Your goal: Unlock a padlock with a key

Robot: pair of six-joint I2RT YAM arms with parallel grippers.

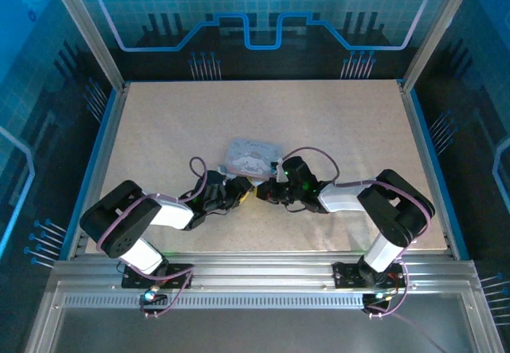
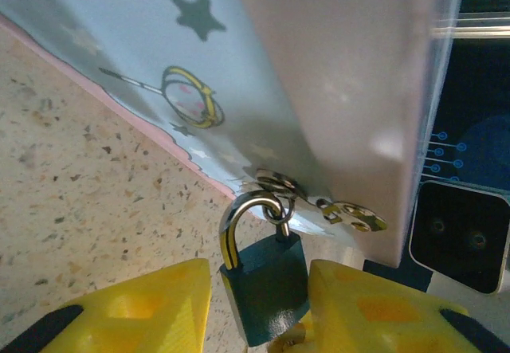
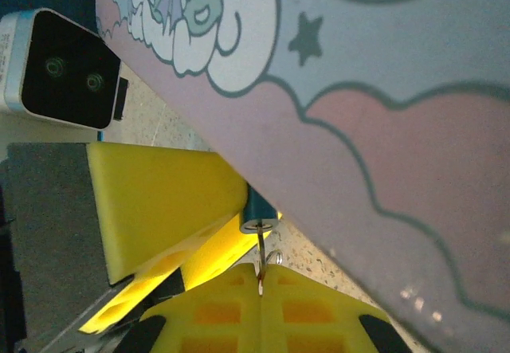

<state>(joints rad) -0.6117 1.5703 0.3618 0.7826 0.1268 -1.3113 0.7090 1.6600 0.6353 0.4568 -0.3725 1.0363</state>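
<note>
The wrist of my right gripper is crowded close over the tin box, so that gripper should open, back off, roll clear and take the key (image 3: 260, 251) from the front.
The padlock (image 2: 267, 285) has a dark teal body and a silver shackle (image 2: 237, 221), and it hangs from a ring on the hasp of the pastel tin box (image 2: 319, 74). My left gripper (image 2: 259, 275) is around the padlock, one yellow finger on each side of its body. In the right wrist view the padlock's underside (image 3: 260, 212) faces my right gripper (image 3: 261, 280). That gripper is shut on the thin key (image 3: 260, 251), whose blade reaches up into the keyhole. In the top view the left gripper (image 1: 241, 193) and the right gripper (image 1: 268, 191) meet just in front of the box (image 1: 253, 158).
The tin box sits mid-table on the speckled beige tabletop (image 1: 175, 130), close behind both grippers. Blue walls and an aluminium frame (image 1: 88, 34) surround the table. The box's hasp latch (image 2: 351, 213) juts out beside the shackle.
</note>
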